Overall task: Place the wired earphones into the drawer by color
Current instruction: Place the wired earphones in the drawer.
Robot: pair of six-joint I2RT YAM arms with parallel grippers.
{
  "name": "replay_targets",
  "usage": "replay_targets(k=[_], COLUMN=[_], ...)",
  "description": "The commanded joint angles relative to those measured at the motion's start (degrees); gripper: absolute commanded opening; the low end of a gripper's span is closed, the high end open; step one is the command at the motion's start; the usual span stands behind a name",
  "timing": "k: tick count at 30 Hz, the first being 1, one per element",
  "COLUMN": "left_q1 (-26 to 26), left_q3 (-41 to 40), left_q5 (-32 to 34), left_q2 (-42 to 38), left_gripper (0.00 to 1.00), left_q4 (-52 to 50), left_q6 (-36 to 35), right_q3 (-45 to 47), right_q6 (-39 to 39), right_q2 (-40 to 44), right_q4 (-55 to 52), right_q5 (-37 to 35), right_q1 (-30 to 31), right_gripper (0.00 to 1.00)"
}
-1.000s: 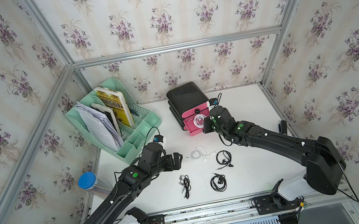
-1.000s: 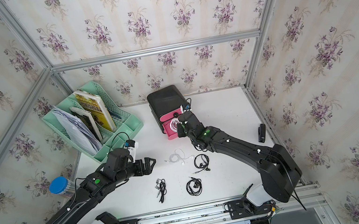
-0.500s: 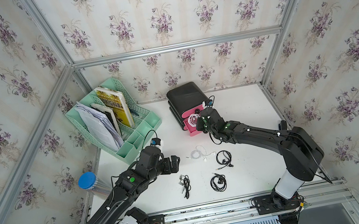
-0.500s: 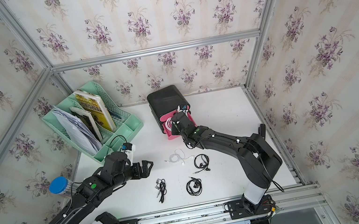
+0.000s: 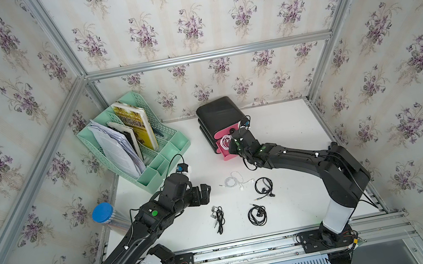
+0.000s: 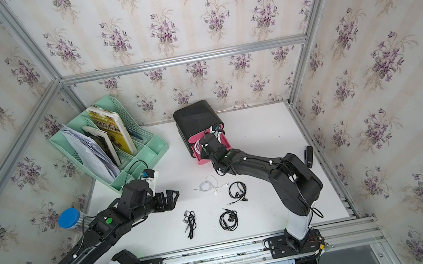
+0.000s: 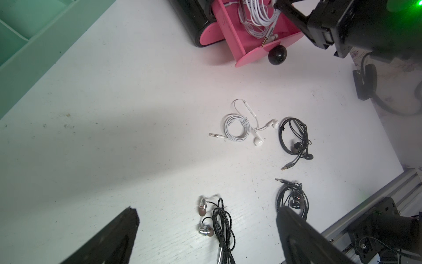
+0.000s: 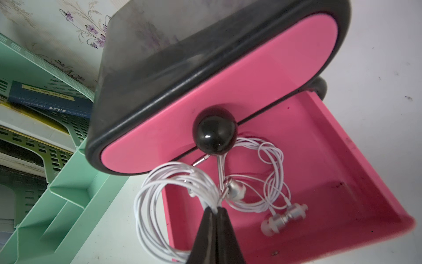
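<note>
Next, my right gripper releases the bundle of white wired earphones, now held over the drawer, next to the silver buds in the open pink drawer (image 5: pixel 232 144) (image 8: pixel 237 206).
My right gripper (image 8: pixel 215 209) is shut on a white wired earphones bundle (image 8: pixel 159 194), holding it over the open pink drawer (image 8: pixel 331 182); the coil hangs across the drawer's side wall. Another white pair with silver buds (image 8: pixel 284 214) lies inside the drawer. In both top views the right gripper (image 5: pixel 231 142) (image 6: pixel 202 147) is at the drawer (image 5: pixel 225 155). On the table lie a white bundle (image 5: pixel 234 182) (image 7: pixel 237 126) and three black bundles (image 5: pixel 263 186) (image 5: pixel 257 215) (image 5: pixel 218 217). My left gripper (image 5: pixel 203 195) (image 7: pixel 207 212) hovers open, holding nothing, left of them.
The black drawer cabinet (image 5: pixel 217 114) has a shut upper pink drawer with a black knob (image 8: pixel 214 132). A mint file rack (image 5: pixel 153 174) with books stands back left, a blue-lidded jar (image 5: pixel 103 213) at the left edge. A small black object (image 6: pixel 308 155) lies by the right rail.
My right gripper has carried the white bundle leftward, over the open drawer. My left arm has barely shifted and stays open.
</note>
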State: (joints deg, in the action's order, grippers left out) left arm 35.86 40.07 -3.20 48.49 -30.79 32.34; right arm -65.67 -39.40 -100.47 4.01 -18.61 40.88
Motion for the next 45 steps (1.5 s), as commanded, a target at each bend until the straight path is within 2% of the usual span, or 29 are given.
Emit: replay_targets(k=[1,24,36,41,45], left_q1=[-0.09,-0.42,-0.63,-0.68,-0.74], left_q3=[-0.08,-0.3,-0.5,-0.43,-0.39], left_q5=[0.39,0.21,0.39,0.56,0.91], left_q2=[-0.14,-0.06,-0.19,-0.38,-0.54], left_gripper=[0.99,0.99,0.99,0.99,0.99], left_q4=[-0.42,-0.22,-0.2,-0.24,-0.49], left_q6=[-0.42,-0.28,-0.21,-0.08,-0.07], right_q3=[-0.16,-0.16,0.54,1.34,2.32], right_q6=[-1.66,-4.36,-3.62,-2.68,0.23], right_q2=[-0.7,-2.46,1.16,4.22,7.67], right_q4=[1.79,2.65,1.05,0.29,-0.24], right_q5=[-1.29,-2.31,-2.47,-2.27,1.03], right_q1=[0.08,0.07,0.07,0.08,0.12], right_gripper=[0.0,0.0,0.24,0.27,0.31])
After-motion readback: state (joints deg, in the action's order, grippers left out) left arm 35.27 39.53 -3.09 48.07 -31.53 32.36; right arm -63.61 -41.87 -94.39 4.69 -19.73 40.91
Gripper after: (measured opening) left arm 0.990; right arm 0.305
